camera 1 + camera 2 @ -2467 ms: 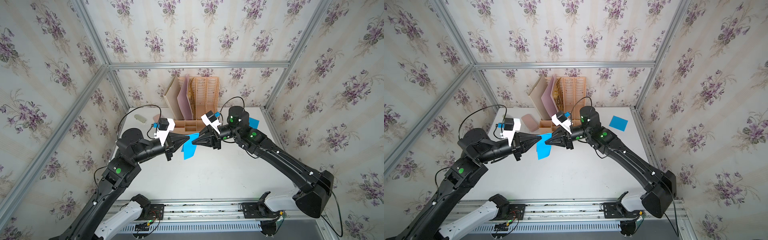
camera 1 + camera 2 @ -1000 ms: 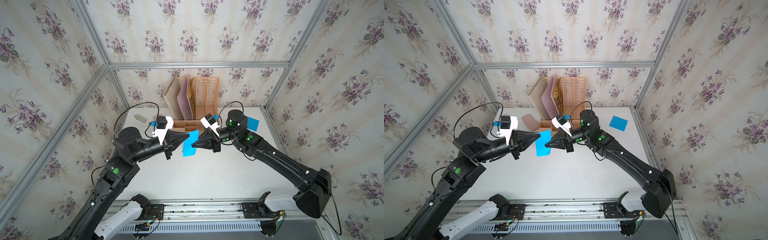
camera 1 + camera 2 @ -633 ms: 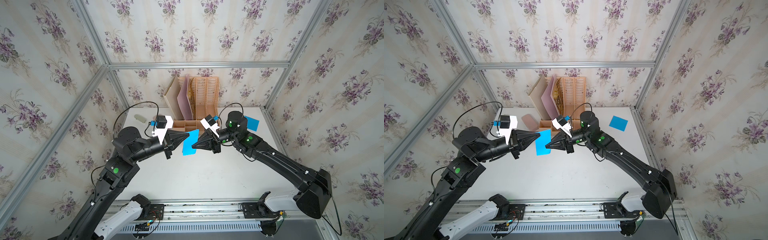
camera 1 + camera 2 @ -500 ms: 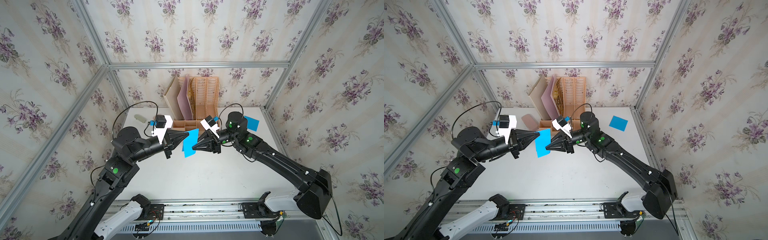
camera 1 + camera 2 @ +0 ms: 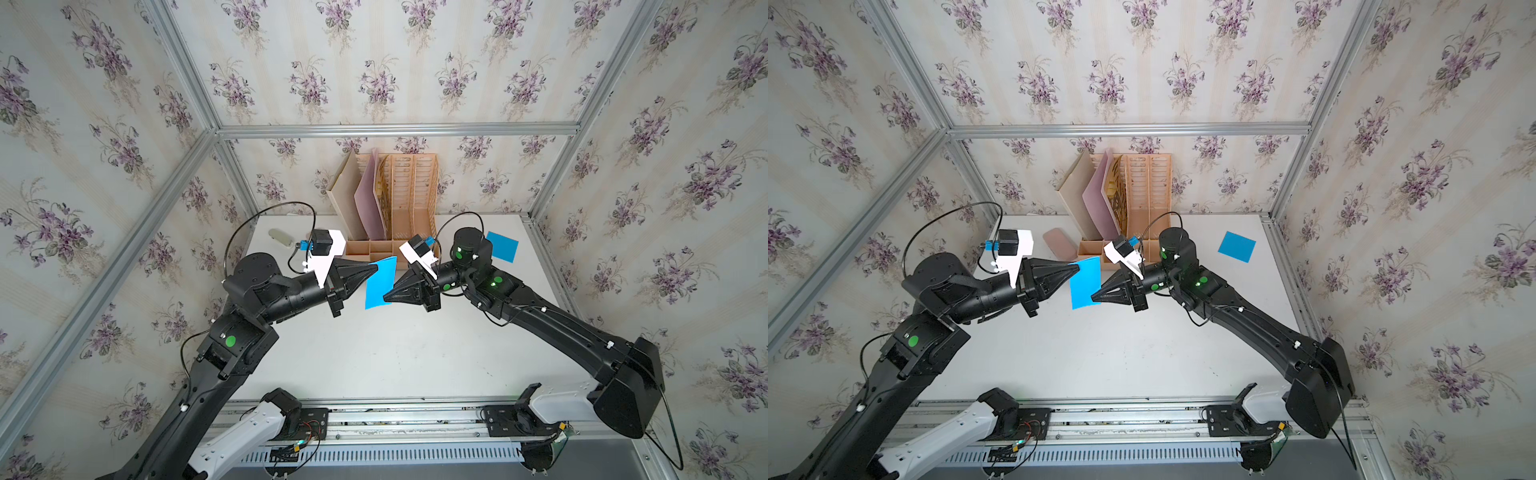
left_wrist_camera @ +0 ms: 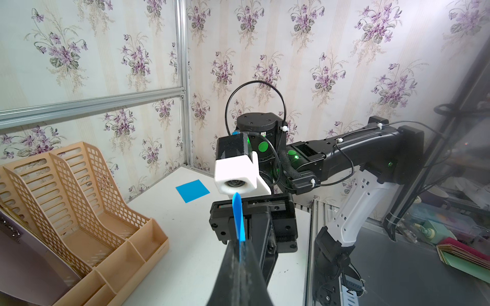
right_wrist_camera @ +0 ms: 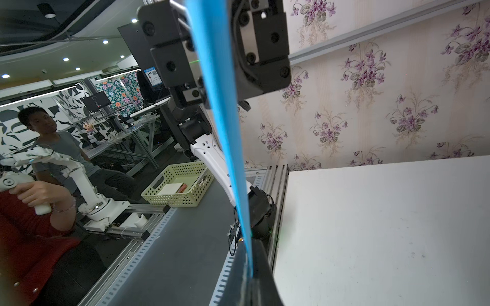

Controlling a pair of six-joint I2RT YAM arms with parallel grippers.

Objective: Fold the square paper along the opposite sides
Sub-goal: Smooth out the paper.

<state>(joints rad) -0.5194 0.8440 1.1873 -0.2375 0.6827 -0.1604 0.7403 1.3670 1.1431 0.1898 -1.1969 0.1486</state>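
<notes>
I need to open my right gripper and take the blue paper's free top corner [image 5: 394, 259], as it holds the blue paper's lower corner, below my left gripper's hold.
A blue paper [image 5: 379, 283] hangs upright in the air above the white table [image 5: 395, 353], pinched from both sides. My left gripper [image 5: 375, 268] is shut on its upper left edge, and my right gripper [image 5: 385, 296] is shut on its lower right edge. Both top views show this, with the paper [image 5: 1086, 283] between the two black tips. The left wrist view has the paper [image 6: 236, 214] edge-on, running out of the shut left gripper [image 6: 241, 245]. In the right wrist view the sheet [image 7: 220, 106] rises from the shut right gripper [image 7: 249, 267].
A second blue square [image 5: 503, 246] lies flat at the table's back right. A beige file rack [image 5: 401, 199] with leaning folders stands against the back wall. A small pinkish pad [image 5: 1060, 242] lies at the back left. The arms' metal base rail [image 5: 395, 411] runs along the front.
Both grippers stay pinched on the paper, held in the air throughout. The right gripper's tip has dropped slightly along the paper's edge, and the sheet now hangs a little more upright.
</notes>
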